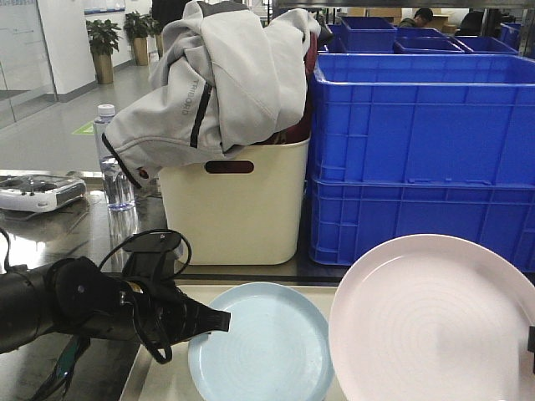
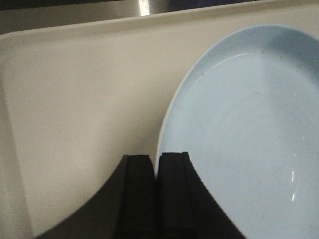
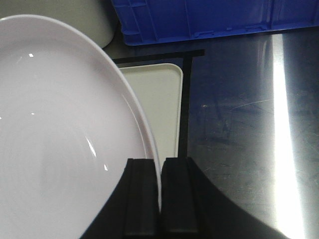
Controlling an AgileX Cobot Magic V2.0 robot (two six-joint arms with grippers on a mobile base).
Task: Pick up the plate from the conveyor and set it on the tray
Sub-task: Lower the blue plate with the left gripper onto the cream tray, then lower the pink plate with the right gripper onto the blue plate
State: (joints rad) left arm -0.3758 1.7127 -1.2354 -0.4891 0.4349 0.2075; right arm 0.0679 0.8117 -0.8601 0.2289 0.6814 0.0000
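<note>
Next, my right gripper releases the pinkish-white plate on top of the pale blue plate (image 1: 267, 352) over the cream tray.
A pale blue plate (image 1: 259, 342) (image 2: 249, 124) lies low over the cream tray (image 1: 155, 376) (image 2: 75, 99); I cannot tell whether it rests on it. My left gripper (image 1: 224, 320) (image 2: 157, 157) is shut on this plate's left rim. A pinkish-white plate (image 1: 435, 322) (image 3: 65, 124) of about the same size hangs tilted at the right, above the tray's right end (image 3: 159, 99). My right gripper (image 3: 160, 160) is shut on its rim, one finger on each face. In the front view only a sliver of the right gripper shows at the frame edge. The conveyor is out of view.
Behind the tray stand a tall cream bin (image 1: 234, 217) with a grey jacket (image 1: 217, 75) draped over it, and stacked blue crates (image 1: 418, 150). A water bottle (image 1: 113, 159) and a white device (image 1: 38, 192) sit at the left on the steel tabletop (image 3: 239, 129).
</note>
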